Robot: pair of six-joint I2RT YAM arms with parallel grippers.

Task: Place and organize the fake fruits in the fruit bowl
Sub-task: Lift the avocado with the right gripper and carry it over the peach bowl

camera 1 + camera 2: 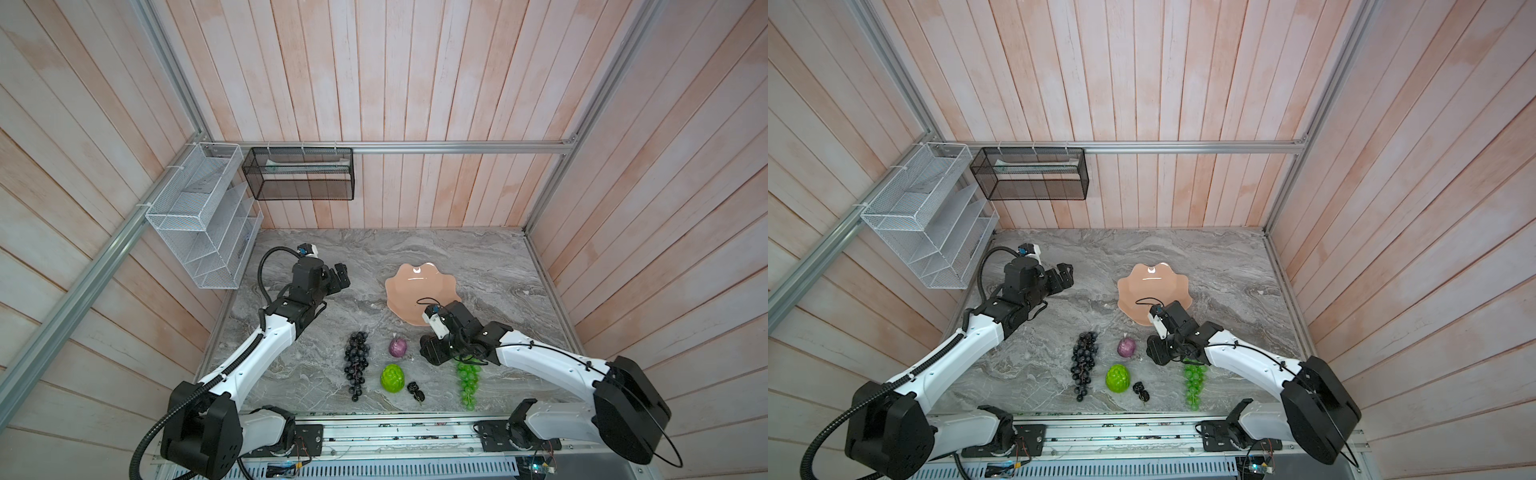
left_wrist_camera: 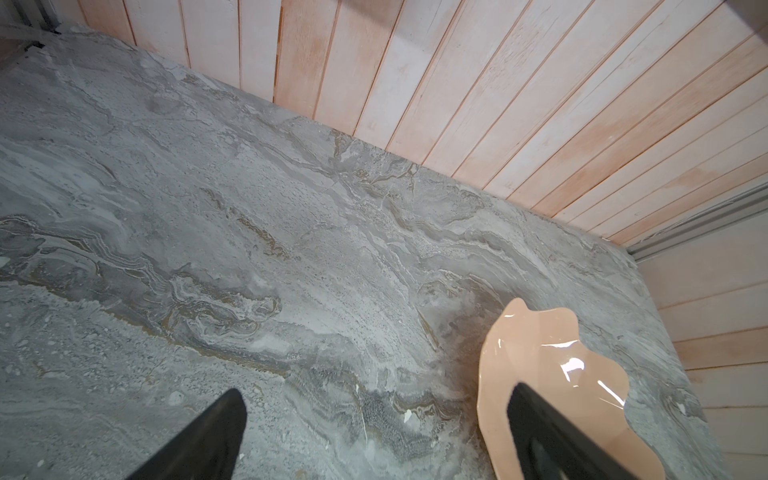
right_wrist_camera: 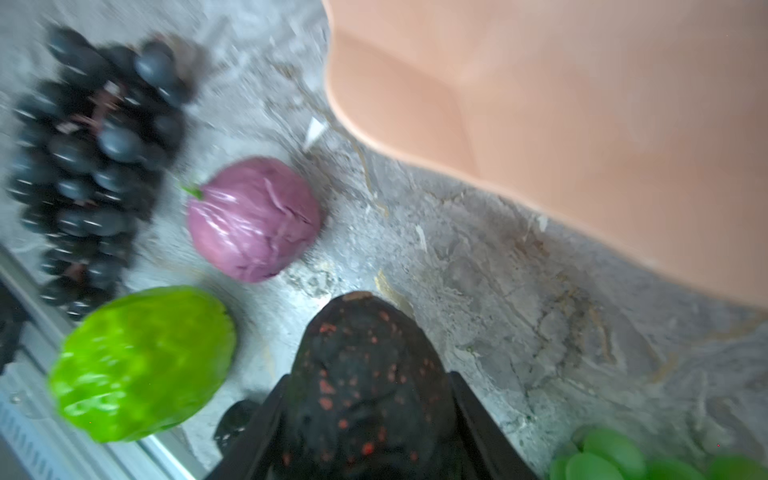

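My right gripper is going to set the dark bumpy oval fruit, now held low over the table, down on the middle of the empty pink scalloped fruit bowl (image 1: 426,289).
My right gripper (image 3: 370,376) is shut on a dark bumpy oval fruit (image 3: 365,345) with red specks, low over the table. The arm hides that fruit in both top views, where the right gripper (image 1: 431,352) (image 1: 1158,353) sits between the purple round fruit (image 1: 397,347) (image 3: 253,218) and the green grape bunch (image 1: 467,384) (image 3: 602,457). The pink scalloped fruit bowl (image 1: 415,286) (image 1: 1150,286) (image 3: 582,104) holds nothing. The black grape bunch (image 1: 356,365), lime-green lumpy fruit (image 1: 392,377) and tiny black cluster (image 1: 415,390) lie near the front. My left gripper (image 1: 343,276) (image 2: 376,390) is open above bare table, left of the bowl (image 2: 540,353).
A white wire rack (image 1: 203,220) and a black mesh basket (image 1: 299,174) hang on the walls at the back left. An aluminium rail (image 1: 374,432) runs along the table's front edge. Wooden walls enclose the marble table (image 1: 498,266) on three sides.
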